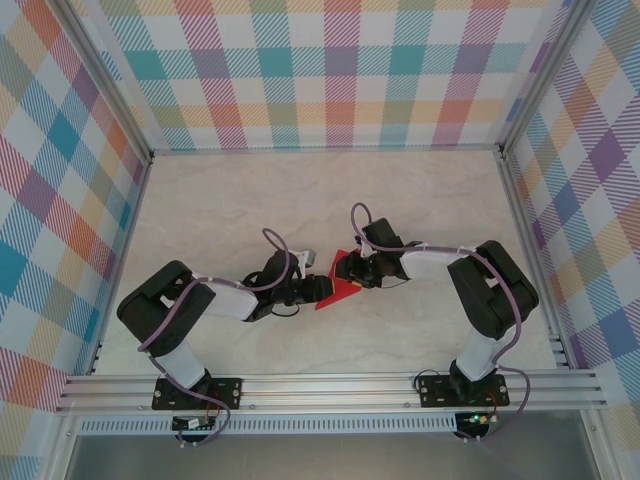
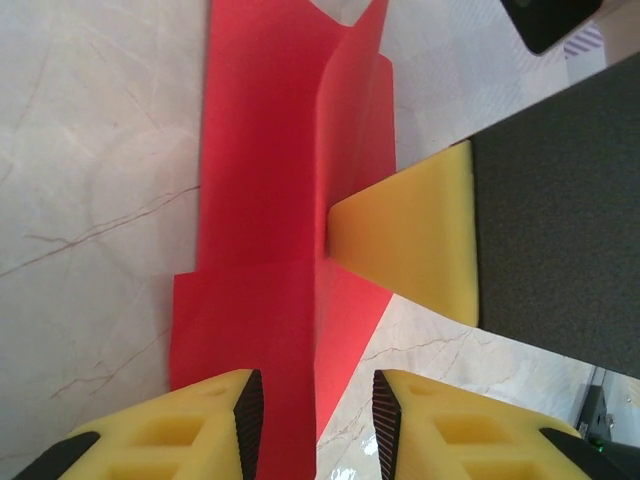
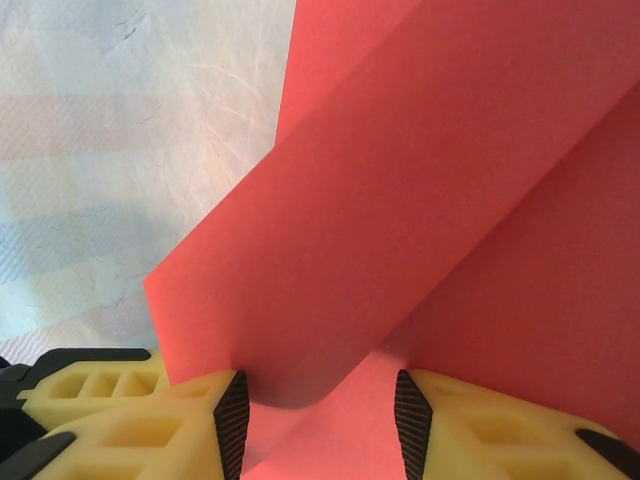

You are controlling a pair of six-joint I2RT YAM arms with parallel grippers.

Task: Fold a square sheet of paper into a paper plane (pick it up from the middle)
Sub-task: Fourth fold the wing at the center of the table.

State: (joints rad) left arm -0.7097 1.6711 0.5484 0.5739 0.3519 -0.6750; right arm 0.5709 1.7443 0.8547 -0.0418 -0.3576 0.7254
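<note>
The upright fold of the red paper stands loose between my left gripper's open fingers while my right gripper presses the side of the fold, so next my left gripper pinches the fold's near end (image 2: 315, 400).
The red sheet of paper (image 1: 334, 293) lies folded at the table's middle, between both grippers. In the left wrist view the paper (image 2: 260, 200) shows flat layers and an upright centre ridge. My left gripper (image 2: 318, 420) is open and straddles that ridge, with neither pad touching it. A yellow finger (image 2: 410, 235) of the right gripper presses its tip against the ridge's right side. In the right wrist view a curved flap of the paper (image 3: 420, 200) bulges between the jaws of my right gripper (image 3: 320, 420), which stand well apart. Seen from above, the left gripper (image 1: 320, 288) and right gripper (image 1: 352, 270) nearly meet.
The pale marbled table (image 1: 220, 200) is fenced by checked walls (image 1: 330, 70) and aluminium rails (image 1: 330, 385) along the near edge. Both arms bend inward, the left arm (image 1: 200, 300) and the right arm (image 1: 480, 280) crowding the centre.
</note>
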